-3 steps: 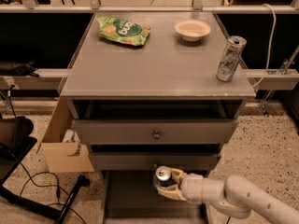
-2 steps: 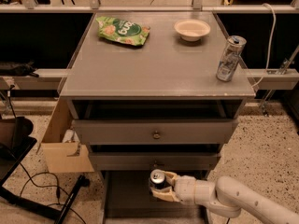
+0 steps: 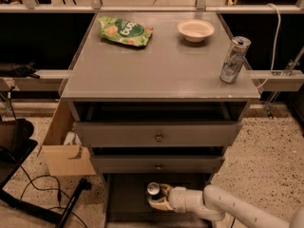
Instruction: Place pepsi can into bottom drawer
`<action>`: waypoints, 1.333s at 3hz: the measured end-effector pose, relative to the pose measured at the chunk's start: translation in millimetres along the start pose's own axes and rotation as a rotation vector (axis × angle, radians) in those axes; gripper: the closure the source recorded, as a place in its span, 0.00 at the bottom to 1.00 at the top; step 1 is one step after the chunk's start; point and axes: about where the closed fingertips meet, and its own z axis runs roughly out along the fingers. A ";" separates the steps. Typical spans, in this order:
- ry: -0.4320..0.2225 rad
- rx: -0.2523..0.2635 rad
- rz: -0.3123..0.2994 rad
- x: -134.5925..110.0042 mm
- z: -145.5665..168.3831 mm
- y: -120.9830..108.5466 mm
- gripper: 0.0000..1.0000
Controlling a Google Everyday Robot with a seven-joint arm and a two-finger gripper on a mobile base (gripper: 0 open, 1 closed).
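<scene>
Next, I let go of the pepsi can with my gripper on the open bottom drawer's inside [image 3: 151,202], near the middle, below the drawer knobs.
The pepsi can [image 3: 153,190], dark with a silver top, stands upright inside the open bottom drawer [image 3: 126,198], low in the view under the two knobbed drawers. My gripper [image 3: 159,197] comes in from the lower right on a white arm and its pale fingers [image 3: 161,204] wrap the can's body. I cannot tell whether the can's base rests on the drawer floor.
On the cabinet top lie a green chip bag [image 3: 125,31], a white bowl [image 3: 195,30] and a tall slim silver can [image 3: 234,59] near the right edge. A cardboard box [image 3: 64,151] stands left of the cabinet. Cables and a black stand lie on the floor at left.
My gripper has moved the can leftward and lower, further into the bottom drawer.
</scene>
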 end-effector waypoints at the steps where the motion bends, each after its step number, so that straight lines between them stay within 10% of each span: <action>1: -0.040 -0.047 -0.001 41.8 20.1 -5.8 1.00; 4: -0.095 -0.162 -0.062 108.0 55.3 -17.0 1.00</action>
